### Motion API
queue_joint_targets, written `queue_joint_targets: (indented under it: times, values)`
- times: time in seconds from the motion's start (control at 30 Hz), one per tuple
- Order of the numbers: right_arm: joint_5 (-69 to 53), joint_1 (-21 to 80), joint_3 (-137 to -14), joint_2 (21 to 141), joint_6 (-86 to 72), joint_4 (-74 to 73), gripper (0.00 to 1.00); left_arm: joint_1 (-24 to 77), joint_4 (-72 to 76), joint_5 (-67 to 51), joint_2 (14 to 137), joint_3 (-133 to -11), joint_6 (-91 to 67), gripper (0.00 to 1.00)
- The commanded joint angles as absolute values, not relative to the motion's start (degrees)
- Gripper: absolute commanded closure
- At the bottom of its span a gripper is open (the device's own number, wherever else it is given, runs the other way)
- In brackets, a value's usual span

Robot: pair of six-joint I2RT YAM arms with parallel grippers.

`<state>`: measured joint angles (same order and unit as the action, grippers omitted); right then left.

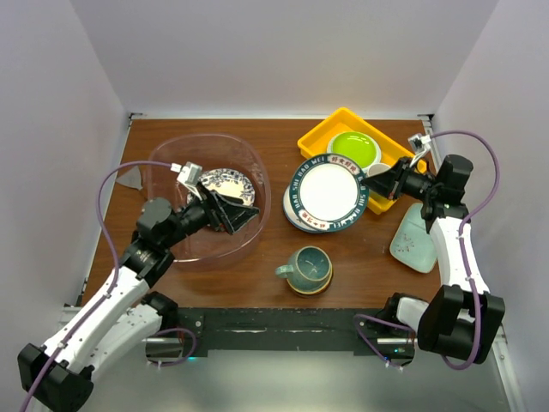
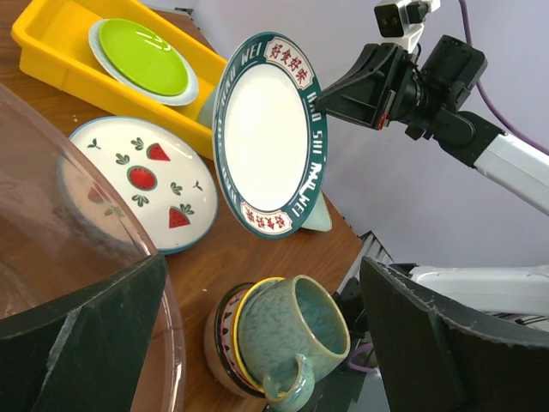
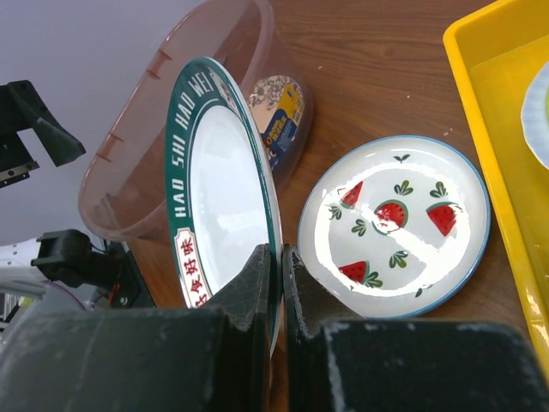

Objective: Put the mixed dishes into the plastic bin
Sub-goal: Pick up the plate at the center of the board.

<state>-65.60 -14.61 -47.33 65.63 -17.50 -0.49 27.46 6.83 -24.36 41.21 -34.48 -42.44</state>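
Observation:
The robot's left gripper will next close on the dark lettered plate, at the plate's rim (image 1: pixel 292 190) (image 2: pixel 219 167) nearest the plastic bin, across from the right gripper.
My right gripper (image 1: pixel 374 184) (image 3: pixel 280 254) is shut on the rim of the dark lettered plate (image 1: pixel 328 190) (image 3: pixel 219 193) and holds it tilted on edge above the white watermelon plate (image 1: pixel 292 215) (image 3: pixel 395 225). My left gripper (image 1: pixel 238 215) (image 2: pixel 262 262) is open and empty, over the near right part of the plastic bin (image 1: pixel 168 161) (image 2: pixel 51 215). A blue floral plate (image 1: pixel 225 182) lies in the bin. The teal mug (image 1: pixel 307 266) (image 2: pixel 296 330) stands in stacked small bowls (image 2: pixel 225 335) at the front. The pale mint dish (image 1: pixel 413 242) lies under the right arm.
A yellow tray (image 1: pixel 319 136) at the back right holds a lime-green plate (image 1: pixel 353 148) (image 2: pixel 141 58). A small grey piece (image 1: pixel 131 178) lies left of the bin. White walls close in the table on three sides.

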Motion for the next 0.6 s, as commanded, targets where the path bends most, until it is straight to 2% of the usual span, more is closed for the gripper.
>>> queue_joint_targets:
  times: [0.0,0.57]
  values:
    - [-68.91,-14.85,-47.46,65.39,-17.05,2.90,1.00,30.14,11.95,-20.57,42.18,-34.19,-42.72,0.00]
    - [-70.05,-14.94,-47.20,66.09,-16.44,2.90,1.00,34.98,14.68,-16.70,44.38,-34.37,-42.71,0.00]
